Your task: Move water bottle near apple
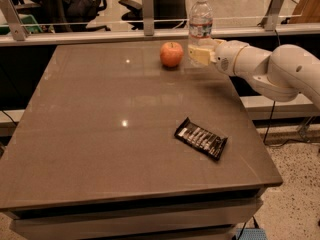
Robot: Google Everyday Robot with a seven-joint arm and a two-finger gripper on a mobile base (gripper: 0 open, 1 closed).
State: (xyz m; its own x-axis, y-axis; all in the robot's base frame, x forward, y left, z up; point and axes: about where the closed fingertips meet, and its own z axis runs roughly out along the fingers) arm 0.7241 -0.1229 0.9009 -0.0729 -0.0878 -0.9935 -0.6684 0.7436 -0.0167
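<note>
I should lower the water bottle, which my gripper still holds above the table now, and only then let go of it so that it is upright on the brown table [199,70], close beside the apple, near the table's far edge.
The water bottle [200,21] is clear ribbed plastic with a white cap and a white label with a red band. It is held upright a little above the table, near the table's far edge. My gripper [199,55] reaches in from the right and is shut on the bottle's lower part, with its yellowish fingers [201,54] covering the base. The red-orange apple [171,54] sits just left of the bottle, a small gap apart, and is shorter than it.
A flat black snack-bar wrapper [201,138] lies on the brown table [100,129] toward the front right. A glass barrier with metal posts [147,6] runs along the table's far edge. Office chairs stand behind it. My white arm [280,69] spans the right side.
</note>
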